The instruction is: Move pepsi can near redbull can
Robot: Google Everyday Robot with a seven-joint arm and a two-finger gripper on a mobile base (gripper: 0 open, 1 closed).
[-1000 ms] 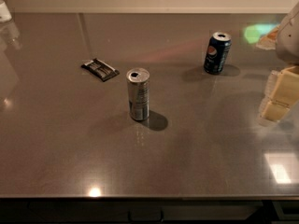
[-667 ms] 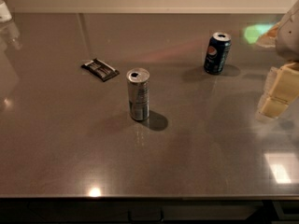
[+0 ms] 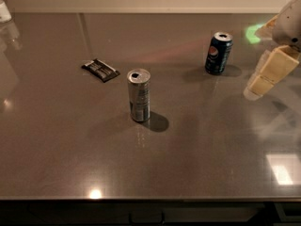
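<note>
My gripper will grab the upper half [image 3: 221, 47] of the pepsi can, below its silver top.
The pepsi can [image 3: 218, 52], dark blue with a round logo and silver top, stands upright at the back right of the grey table. The redbull can [image 3: 139, 95], tall, slim and silver, stands upright near the table's middle, well to the left and in front of the pepsi can. My gripper [image 3: 263, 81], cream-coloured, reaches in from the right edge. It hangs above the table to the right of the pepsi can and a little in front of it, touching nothing.
A flat black packet [image 3: 100, 69] lies left of the redbull can, toward the back. A white object [image 3: 3, 11] sits at the far left corner. The table's front edge [image 3: 141, 199] runs along the bottom.
My gripper has moved left and toward the back, closer to the pepsi can. Both cans and the packet have not moved.
</note>
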